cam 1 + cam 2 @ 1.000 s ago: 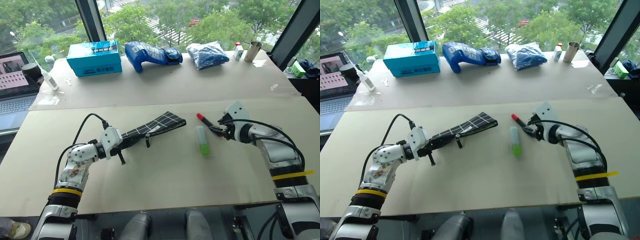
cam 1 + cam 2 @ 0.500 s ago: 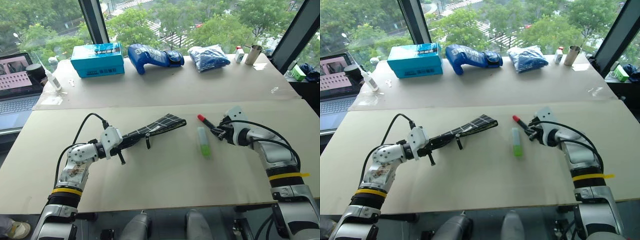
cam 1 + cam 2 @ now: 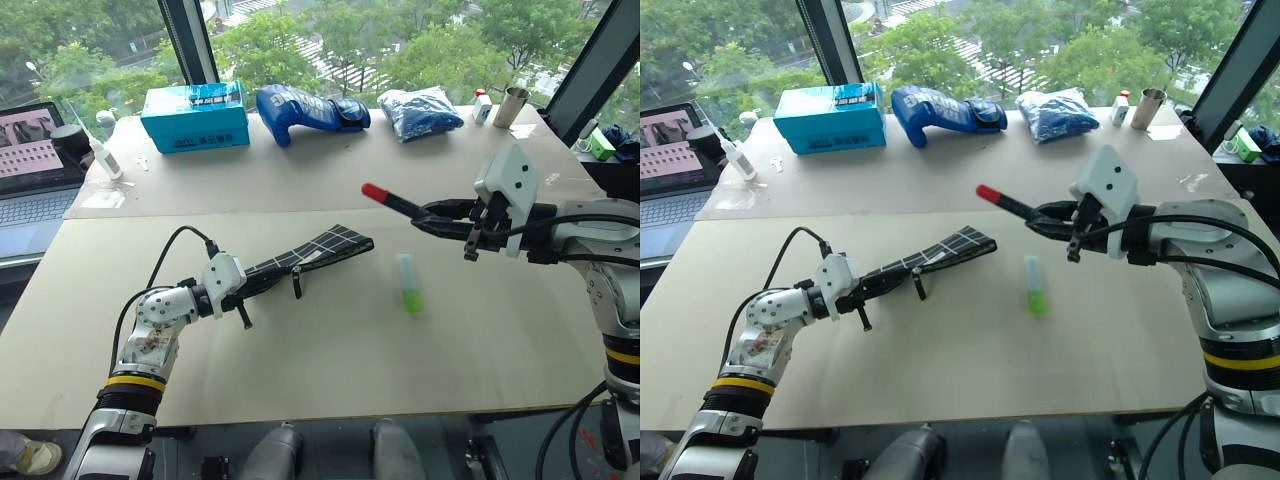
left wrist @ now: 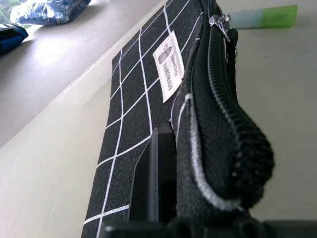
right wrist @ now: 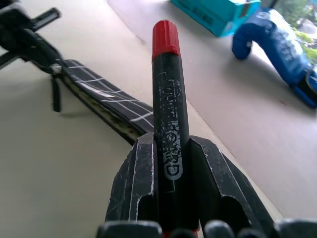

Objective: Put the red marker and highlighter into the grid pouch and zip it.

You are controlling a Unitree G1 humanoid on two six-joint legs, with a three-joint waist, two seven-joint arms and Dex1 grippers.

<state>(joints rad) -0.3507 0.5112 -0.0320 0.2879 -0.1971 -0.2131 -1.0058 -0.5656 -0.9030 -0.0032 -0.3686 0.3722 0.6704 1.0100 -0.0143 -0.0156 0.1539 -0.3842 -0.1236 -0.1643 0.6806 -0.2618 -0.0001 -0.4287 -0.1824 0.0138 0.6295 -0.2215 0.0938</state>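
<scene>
Next, I let go of the red marker with my right gripper inside the far end of the grid pouch (image 3: 326, 257) (image 5: 110, 104), just beyond the zipper pull. The marker is still in the air above the table.
My right gripper (image 3: 425, 220) is shut on the red marker (image 3: 392, 202) and holds it in the air above the table. The marker's red cap points left, toward the grid pouch (image 3: 320, 249). In the right wrist view the black barrel (image 5: 167, 99) sits clamped between both fingers (image 5: 141, 168). My left gripper (image 3: 245, 287) is shut on the near end of the grid pouch and holds it tilted, its far end out over the table. The pouch's white label (image 4: 168, 67) and zipper pull (image 4: 220, 22) show. The green highlighter (image 3: 407, 283) lies flat on the table, right of the pouch and below the marker.
Along the far edge of the table stand a teal box (image 3: 194, 115), a blue boxing glove, a blue bag and a metal cup (image 3: 510, 103). A laptop (image 3: 35, 150) and a small white bottle (image 3: 103, 160) are at the far left.
My right gripper shut on the red marker where it lay beside the highlighter, then lifted it up and to the left, off the table. The left gripper and pouch stayed still.
</scene>
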